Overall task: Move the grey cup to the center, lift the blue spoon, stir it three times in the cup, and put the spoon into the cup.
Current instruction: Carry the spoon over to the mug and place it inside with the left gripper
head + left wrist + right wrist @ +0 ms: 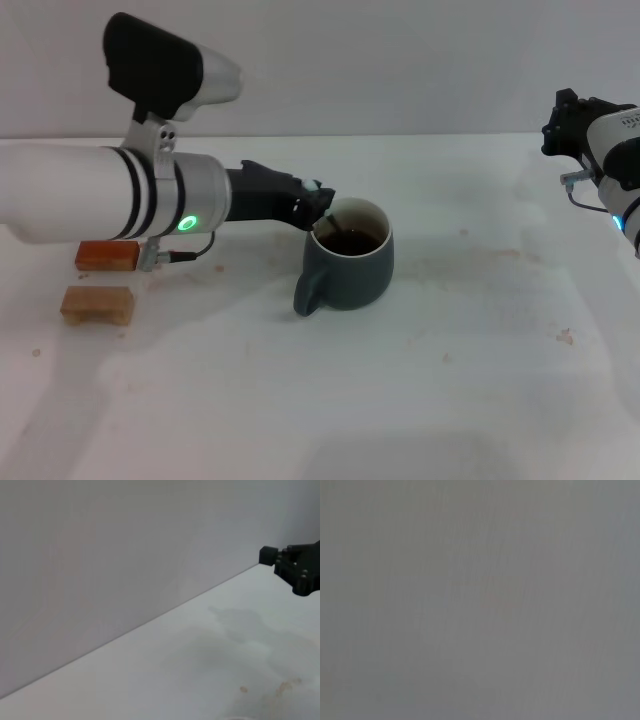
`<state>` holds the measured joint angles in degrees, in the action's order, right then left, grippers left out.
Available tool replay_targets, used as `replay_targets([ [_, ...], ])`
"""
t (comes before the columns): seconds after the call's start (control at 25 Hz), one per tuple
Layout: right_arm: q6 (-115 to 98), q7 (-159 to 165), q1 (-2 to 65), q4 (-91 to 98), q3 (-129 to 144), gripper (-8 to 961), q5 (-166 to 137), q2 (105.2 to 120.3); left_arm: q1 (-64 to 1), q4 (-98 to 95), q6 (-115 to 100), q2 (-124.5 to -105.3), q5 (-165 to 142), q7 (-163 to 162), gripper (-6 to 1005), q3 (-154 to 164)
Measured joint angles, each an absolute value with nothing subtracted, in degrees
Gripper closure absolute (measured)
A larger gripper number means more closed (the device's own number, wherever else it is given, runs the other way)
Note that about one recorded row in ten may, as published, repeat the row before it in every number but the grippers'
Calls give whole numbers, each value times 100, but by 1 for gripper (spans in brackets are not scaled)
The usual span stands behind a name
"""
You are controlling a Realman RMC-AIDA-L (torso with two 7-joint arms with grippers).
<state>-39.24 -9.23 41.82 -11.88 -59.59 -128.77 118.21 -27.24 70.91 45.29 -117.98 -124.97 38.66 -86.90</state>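
Observation:
Next, my left gripper lets go of the blue spoon against the grey cup's rim [320, 239] above the handle of the cup, with the bowl of the spoon in the liquid.
The grey cup [350, 268] stands near the middle of the table, its handle toward the front left and dark liquid inside. My left gripper [316, 208] reaches in from the left to the cup's left rim and is shut on the spoon [335, 234]. The spoon's grey neck slants down into the liquid, its bowl is under the surface, and only a sliver of pale handle shows at the fingers. My right gripper [568, 122] is parked high at the far right, away from the cup; it also shows far off in the left wrist view as the right gripper [298, 569].
Two small wooden blocks [105, 257] [97, 303] lie at the left, partly under my left forearm. The white table [470, 330] carries faint stains at the right. A plain wall [125, 545] runs along the back edge. The right wrist view shows only flat grey.

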Motion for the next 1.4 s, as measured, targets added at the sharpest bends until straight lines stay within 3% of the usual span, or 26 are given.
replay_targets([
  [0.52,-3922,-921,4183,-1196,-5950,947,-12958,11821,-2072,7868,4856,-11825,-12712,3524,810,-8601],
  [1.4,-3938,-904,4195,-1195,-5965,946,-12964,11821,-2120,7552,4418,-11806,-12035,3588,802,-8336],
])
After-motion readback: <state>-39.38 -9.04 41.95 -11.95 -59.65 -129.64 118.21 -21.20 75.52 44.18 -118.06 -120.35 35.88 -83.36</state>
